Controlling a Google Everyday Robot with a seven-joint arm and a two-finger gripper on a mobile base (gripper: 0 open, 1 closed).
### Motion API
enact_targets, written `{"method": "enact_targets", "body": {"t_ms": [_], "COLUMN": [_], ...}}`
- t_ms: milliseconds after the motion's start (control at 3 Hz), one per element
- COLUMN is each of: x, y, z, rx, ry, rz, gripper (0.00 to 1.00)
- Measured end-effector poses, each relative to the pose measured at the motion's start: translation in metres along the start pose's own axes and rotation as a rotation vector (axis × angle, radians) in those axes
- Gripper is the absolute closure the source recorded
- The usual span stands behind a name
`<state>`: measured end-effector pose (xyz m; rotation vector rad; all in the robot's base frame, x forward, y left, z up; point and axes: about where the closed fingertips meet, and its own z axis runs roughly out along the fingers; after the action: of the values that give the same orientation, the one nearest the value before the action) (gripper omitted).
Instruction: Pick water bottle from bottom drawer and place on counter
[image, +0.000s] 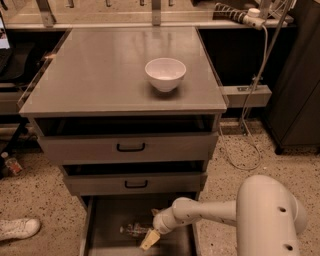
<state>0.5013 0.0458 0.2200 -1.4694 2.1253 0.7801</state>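
The robot's gripper should next grab the end of the water bottle (144, 231) closest to the robot's arm, inside the open bottom drawer.
The water bottle (132, 230) lies on its side on the floor of the open bottom drawer (106, 221), at the bottom of the view. My gripper (149, 240) is down inside that drawer, right beside the bottle's right end and slightly nearer the front. My pale arm (210, 212) reaches in from the lower right. The counter (100, 75) is the flat grey top of the cabinet above. A white bowl (165, 73) stands on its right half.
Two grey drawers with black handles (131, 147) (136, 184) sit above the open one and overhang it. A white shoe (18, 228) and a tiny red-marked bottle (11, 164) are on the floor at left. A cable (245, 125) hangs at right.
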Motion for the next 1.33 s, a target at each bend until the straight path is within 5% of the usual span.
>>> {"method": "enact_targets", "body": {"t_ms": [1333], "x": [0.018], "y": [-0.037], "z": [0.049], "rx": [-0.003], "ry": [-0.017], "rz": [-0.016], "gripper": [0.00]}}
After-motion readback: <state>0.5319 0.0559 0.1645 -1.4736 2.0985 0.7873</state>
